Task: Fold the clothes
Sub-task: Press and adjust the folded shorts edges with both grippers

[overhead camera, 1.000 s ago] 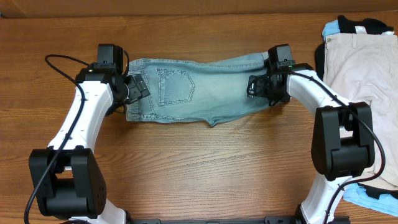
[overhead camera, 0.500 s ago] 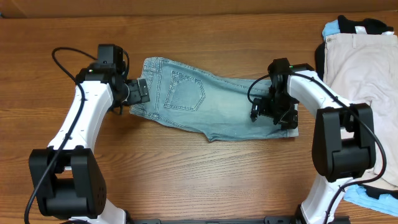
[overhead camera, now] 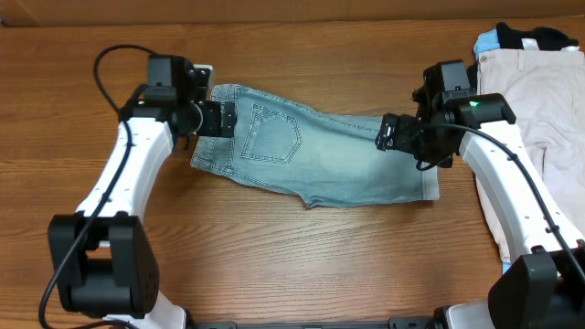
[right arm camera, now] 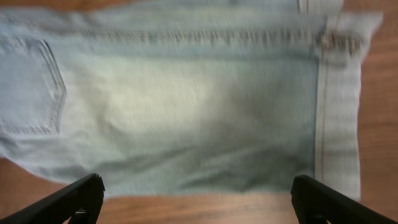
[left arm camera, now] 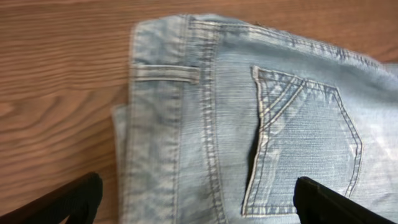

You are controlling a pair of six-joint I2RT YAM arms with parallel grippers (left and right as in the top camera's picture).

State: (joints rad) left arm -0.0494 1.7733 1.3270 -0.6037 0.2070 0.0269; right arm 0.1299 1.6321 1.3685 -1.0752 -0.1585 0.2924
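Observation:
I will next use my left gripper to grab the light blue denim shorts by the waistband's middle (overhead camera: 214,137) (left arm camera: 152,173), on the near side of the waistband's belt loop.
Light blue denim shorts (overhead camera: 311,155) lie folded flat on the wooden table, waistband to the left, hem to the right. My left gripper (overhead camera: 222,119) is open and empty above the waistband, next to the back pocket (left arm camera: 305,140). My right gripper (overhead camera: 395,135) is open and empty above the hem end of the shorts (right arm camera: 186,99). Neither gripper holds the fabric.
A pile of clothes lies at the right edge: a beige garment (overhead camera: 535,100) on top, black and light blue pieces (overhead camera: 512,38) behind it. More blue cloth (overhead camera: 539,288) shows at the lower right. The table's far edge runs along the top.
Both grippers have let go of the shorts and lifted. The left gripper moved right over the waistband; the right arm swung up and to the right. The shorts now lie flat.

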